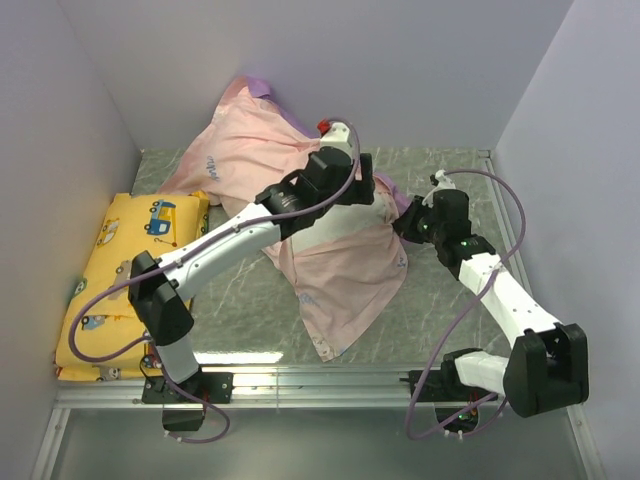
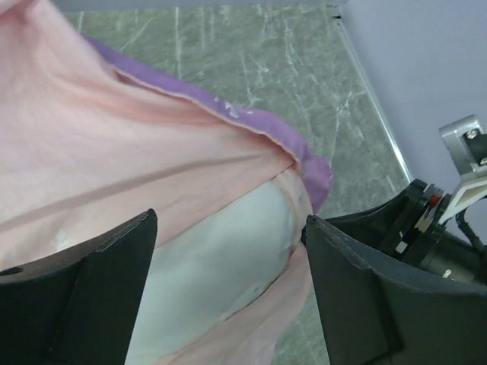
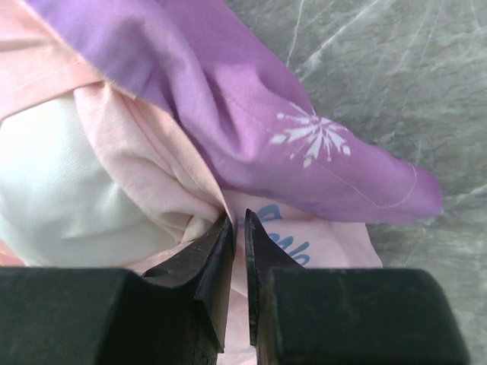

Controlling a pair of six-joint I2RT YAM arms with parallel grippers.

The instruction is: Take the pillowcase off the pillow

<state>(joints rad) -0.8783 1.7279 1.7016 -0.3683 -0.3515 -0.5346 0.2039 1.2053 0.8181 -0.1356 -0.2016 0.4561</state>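
The hem of the pillowcase wraps around the end of the white pillow, so next my left gripper pinches the exposed pillow (image 1: 338,222) and pulls it clear while my right gripper holds the hem.
The pillowcase (image 1: 250,140) lies inside out, pale pink, spread from the back wall nearly to the table's front edge, with purple edges showing. The white pillow (image 2: 221,258) bulges out of its opening; it also shows in the right wrist view (image 3: 61,190). My left gripper (image 2: 228,251) is open, its jaws on either side of the exposed pillow and the pink hem. My right gripper (image 3: 237,228) is shut on a pinch of the pillowcase (image 3: 228,99) at its opening, beside a purple flap with a white snowflake (image 3: 312,137). In the top view my right gripper (image 1: 410,222) is at the cloth's right edge.
A yellow cushion with cartoon vehicles (image 1: 125,280) lies at the left wall. Purple walls close the left, back and right. The marble tabletop (image 1: 470,170) shows at the back right and front. A metal rail (image 1: 300,375) runs along the near edge.
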